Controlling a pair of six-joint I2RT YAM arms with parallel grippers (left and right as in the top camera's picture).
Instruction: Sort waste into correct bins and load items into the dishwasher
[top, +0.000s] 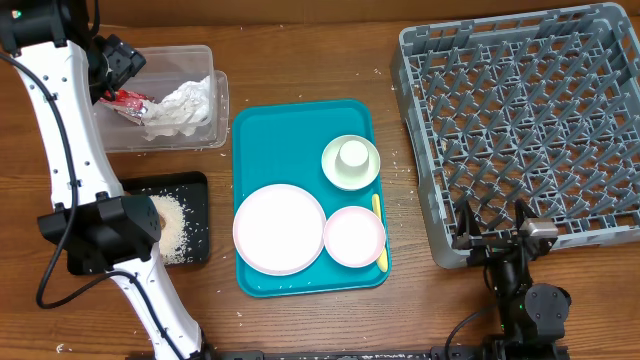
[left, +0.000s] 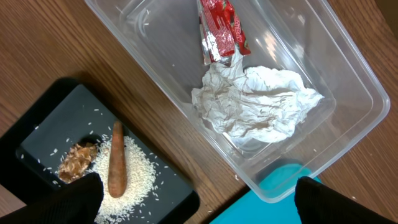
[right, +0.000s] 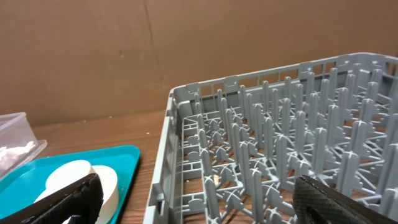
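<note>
My right gripper will grip the sides of the cup (top: 354, 155) (right: 69, 175) that sits in the bowl on the teal tray.
The clear tub (top: 160, 143) holds the crumpled napkin (top: 182, 108) and the red wrapper (top: 127, 99); both also show in the left wrist view, napkin (left: 258, 107) and wrapper (left: 224, 28). My left gripper (top: 112, 80) hangs open and empty above the tub's left end (left: 199, 208). The black tray (left: 71, 118) holds rice (left: 138, 175), the food stick (left: 116, 162) and the brown lump (left: 77, 160). The plate (top: 280, 228), pink dish (top: 354, 238), bowl (top: 364, 170), cup (top: 352, 153) and yellow spoon (top: 378, 230) lie on the teal tray. My right gripper (top: 492, 238) is open at the front edge of the rack (top: 425, 150).
The teal tray (top: 290, 140) lies between the bins and the rack. In the overhead view my left arm's elbow (top: 115, 228) covers part of the black tray (top: 195, 195). Loose rice grains dot the wood round the tray. The right wrist view shows rack pegs (right: 280, 143) and a white dish (right: 81, 177).
</note>
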